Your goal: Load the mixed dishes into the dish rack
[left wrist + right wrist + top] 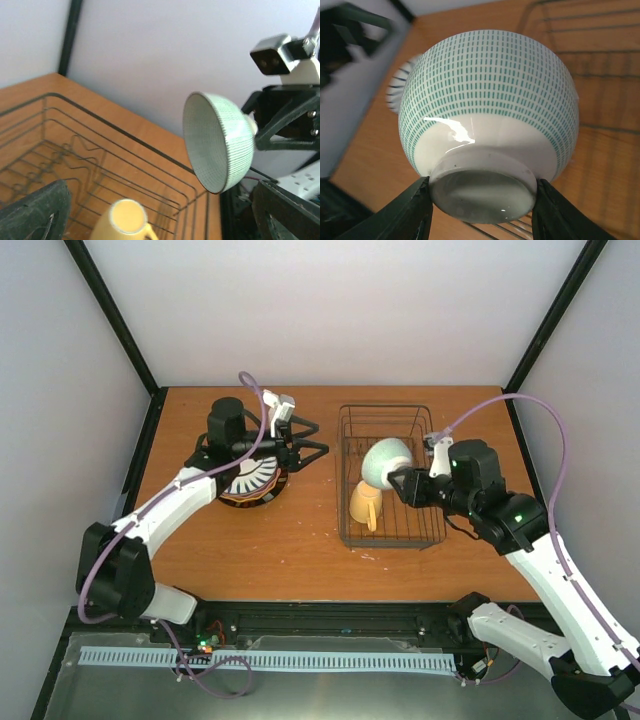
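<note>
Next, I let go of the pale green bowl with my right gripper in the dish rack's near corner (399, 522) next to the pale yellow mug.
My right gripper (402, 483) is shut on the foot ring of the pale green bowl (385, 462), which hangs tipped on its side over the dish rack (428, 530). In the right wrist view both fingers (405, 215) press the base of the bowl (487, 100). A pale yellow mug (365, 505) lies inside the rack. The black-striped white plate (252, 478) tops a stack on the table, with an orange dark-rimmed plate (243, 501) beneath it. My left gripper (305, 450) hangs open and empty just right of that stack. Its view shows the bowl (220, 142), the mug (125, 220) and the rack (75, 150).
The wooden table (300, 540) is enclosed by white walls and black corner posts (120, 320). The right arm's wrist camera (280, 55) stands close behind the bowl in the left wrist view. The striped plate's edge (397, 90) peeks out behind the bowl.
</note>
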{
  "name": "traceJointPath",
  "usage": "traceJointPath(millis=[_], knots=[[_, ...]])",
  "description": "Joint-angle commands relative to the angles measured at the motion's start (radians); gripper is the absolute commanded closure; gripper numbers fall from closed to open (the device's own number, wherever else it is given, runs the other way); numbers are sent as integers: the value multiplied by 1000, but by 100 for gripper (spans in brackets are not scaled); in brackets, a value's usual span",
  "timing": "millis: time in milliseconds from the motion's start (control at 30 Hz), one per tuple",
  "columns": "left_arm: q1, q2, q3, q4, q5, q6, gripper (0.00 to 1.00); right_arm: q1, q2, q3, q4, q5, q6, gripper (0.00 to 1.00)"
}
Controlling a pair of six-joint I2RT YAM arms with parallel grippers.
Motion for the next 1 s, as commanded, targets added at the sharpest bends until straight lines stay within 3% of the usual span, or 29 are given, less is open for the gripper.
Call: traceJointPath(millis=[0,167,267,467,967], knots=[[6,-88,56,-208,-229,164,0,-13,-2,45,-180,280,-11,97],[6,-169,48,-320,-390,216,0,-14,23,58,-320,486,24,97],[6,-207,32,-358,-457,233,0,-17,38,64,-363,524,36,97],[6,-237,3,-436,-511,261,0,-21,115,70,-406,489,27,97],[6,-247,-27,-571,-749,260,0,-21,264,-69,-284,337,-23,97]])
